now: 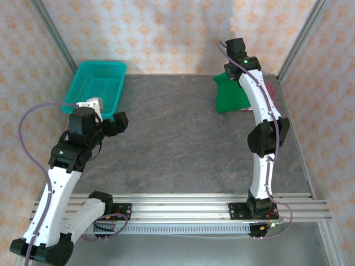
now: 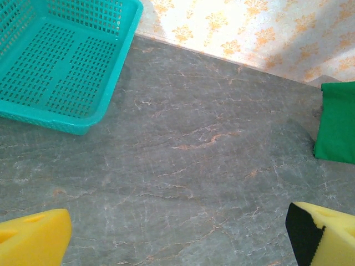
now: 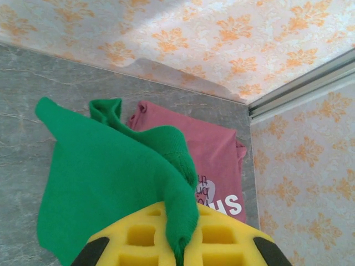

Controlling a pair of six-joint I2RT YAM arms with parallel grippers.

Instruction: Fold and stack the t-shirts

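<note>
The robot's right gripper will let go of the green t-shirt squarely on top of the maroon t-shirt (image 1: 254, 97) (image 3: 189, 185), by the far corner.
The green t-shirt (image 1: 229, 97) lies bunched at the table's far right, partly over the maroon t-shirt (image 3: 213, 152), whose white lettering shows. My right gripper (image 3: 180, 249) is shut on a pulled-up fold of the green t-shirt (image 3: 100, 172), laying it onto the maroon t-shirt. In the top view the right arm covers most of the maroon t-shirt (image 1: 270, 88). My left gripper (image 1: 119, 123) hovers open over bare table near the basket, its yellow fingers (image 2: 33, 238) wide apart with nothing between them. The green t-shirt (image 2: 337, 122) sits far to its right.
A teal mesh basket (image 1: 79, 83) stands at the far left; its wall (image 2: 119, 66) is close to the left gripper. Patterned walls and a metal frame post (image 3: 302, 83) close in the far right corner behind the shirts. Grey table (image 1: 172, 138) lies open between the arms.
</note>
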